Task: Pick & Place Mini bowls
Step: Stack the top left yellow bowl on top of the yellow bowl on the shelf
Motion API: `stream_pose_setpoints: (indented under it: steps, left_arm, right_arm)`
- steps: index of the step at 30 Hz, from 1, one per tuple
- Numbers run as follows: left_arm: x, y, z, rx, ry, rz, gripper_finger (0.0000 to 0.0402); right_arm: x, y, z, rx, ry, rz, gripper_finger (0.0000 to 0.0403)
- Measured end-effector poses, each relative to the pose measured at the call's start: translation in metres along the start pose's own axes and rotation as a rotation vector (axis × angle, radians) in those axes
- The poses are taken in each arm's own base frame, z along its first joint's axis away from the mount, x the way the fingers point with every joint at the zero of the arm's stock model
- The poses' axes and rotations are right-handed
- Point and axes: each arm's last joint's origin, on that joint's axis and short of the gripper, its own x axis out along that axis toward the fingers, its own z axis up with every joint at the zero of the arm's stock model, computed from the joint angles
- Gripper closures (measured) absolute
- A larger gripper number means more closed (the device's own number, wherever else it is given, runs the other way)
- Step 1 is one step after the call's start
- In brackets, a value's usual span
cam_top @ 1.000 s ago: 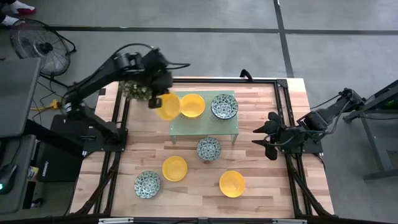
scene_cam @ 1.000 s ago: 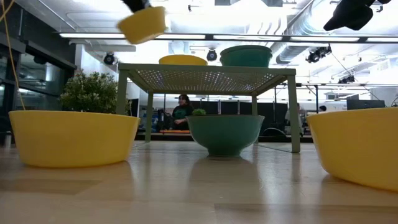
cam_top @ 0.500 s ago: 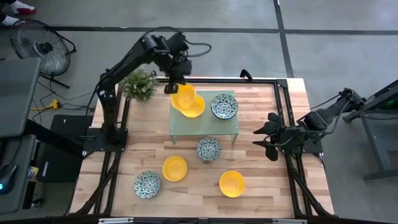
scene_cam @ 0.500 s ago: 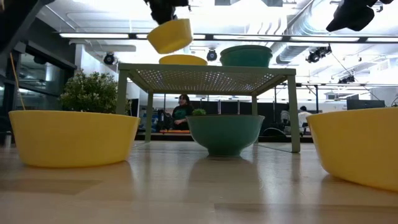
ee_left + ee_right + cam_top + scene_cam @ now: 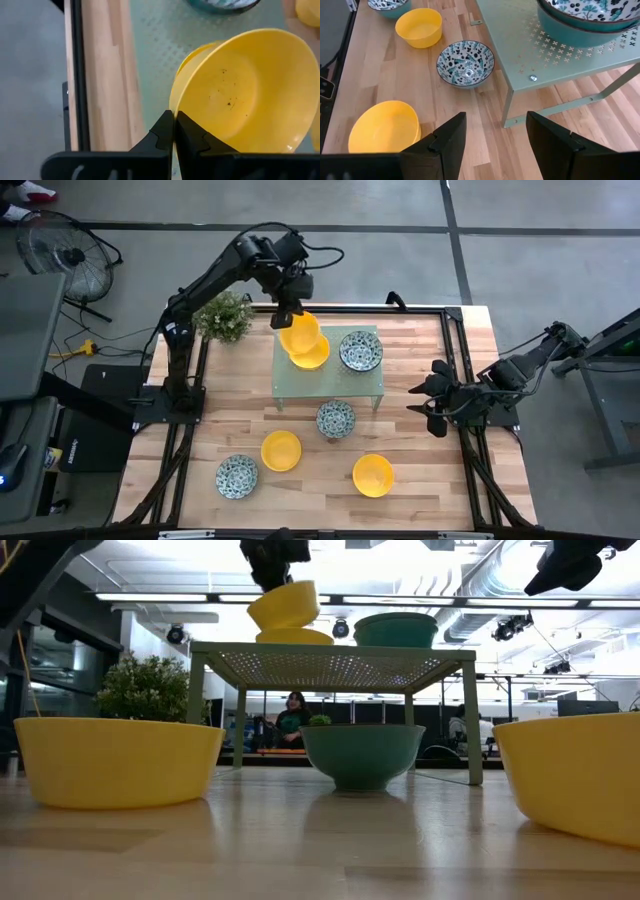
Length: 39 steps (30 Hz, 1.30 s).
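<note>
My left gripper will put the yellow mini bowl down inside the second yellow bowl on the pale green stand (image 5: pixel 305 352) and let go of it there.
My left gripper (image 5: pixel 290 310) is shut on a plain yellow mini bowl (image 5: pixel 298 332) over the pale green perforated stand (image 5: pixel 330 385). This bowl is directly above a second yellow bowl (image 5: pixel 312 355) that rests on the stand top. Two nested patterned bowls stand beside them on the stand. On the table lie two patterned bowls (image 5: pixel 336 418) (image 5: pixel 237 476) and two yellow bowls (image 5: pixel 281 450) (image 5: pixel 372 475). My right gripper (image 5: pixel 432 395) is open and empty at the table's right side. My left gripper pinches the yellow bowl's rim (image 5: pixel 176 107) between its two fingers, one inside the bowl and one outside. The fingers come from above, on the bowl's far side. The bowl (image 5: pixel 285 605) hangs tilted just over the lower yellow bowl (image 5: pixel 294 636); whether they touch I cannot tell.
A small leafy plant (image 5: pixel 222 315) stands off the stand's far left corner. Black frame rails (image 5: pixel 195 370) run along the table's left and right sides. People show in the room behind the table (image 5: pixel 295 715).
My left gripper has carried the yellow bowl from beyond the stand's left end toward the table's right, over the stand, and then down toward the yellow bowl there. The held bowl has stayed tilted and clear of the table.
</note>
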Motion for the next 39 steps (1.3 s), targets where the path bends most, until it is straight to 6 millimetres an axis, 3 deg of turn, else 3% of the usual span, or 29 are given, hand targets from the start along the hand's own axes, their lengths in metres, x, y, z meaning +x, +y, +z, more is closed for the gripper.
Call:
stream_pose_setpoints:
  steps: [12, 33, 39]
  left_arm:
    - [0.02, -0.01, 0.016, 0.017, -0.006, -0.021, 0.0401]
    - [0.056, -0.008, 0.013, 0.021, 0.164, -0.074, 0.0401]
    - [0.054, -0.009, 0.012, 0.025, 0.171, -0.067, 0.0401]
  right_arm:
    - [0.0, 0.0, 0.0, -0.001, 0.001, 0.0, 0.0208]
    - [0.0, -0.001, -0.001, 0.002, 0.01, -0.008, 0.0208]
    - [0.0, -0.001, -0.001, 0.002, 0.011, -0.007, 0.0208]
